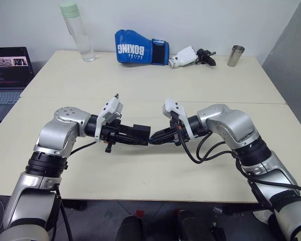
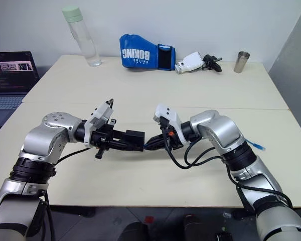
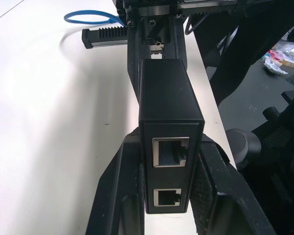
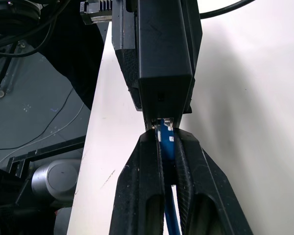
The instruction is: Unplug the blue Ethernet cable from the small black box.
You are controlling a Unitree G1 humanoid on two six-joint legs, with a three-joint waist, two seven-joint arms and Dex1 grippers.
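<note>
Next, my right gripper lets go of the blue Ethernet cable's plug on the table's front half (image 1: 201,136), where it will sit below the white and black tool.
Above the table's front half, my left gripper (image 1: 133,135) is shut on the small black box (image 1: 140,132) and holds it level. In the left wrist view its fingers (image 3: 122,196) flank the box (image 3: 169,98), whose near end shows two empty ports. My right gripper (image 1: 154,136) meets the box's far end and is shut on the blue Ethernet cable (image 4: 165,142) just behind its clear plug, which sits in the box's port (image 4: 164,121). The cable runs back under the right arm, and its free end (image 2: 258,147) lies on the table.
Along the table's far edge stand a clear water bottle (image 1: 78,32), a blue boxing glove (image 1: 140,48), a white and black tool (image 1: 190,56) and a metal cup (image 1: 235,55). A laptop (image 1: 7,75) sits off the table's left side.
</note>
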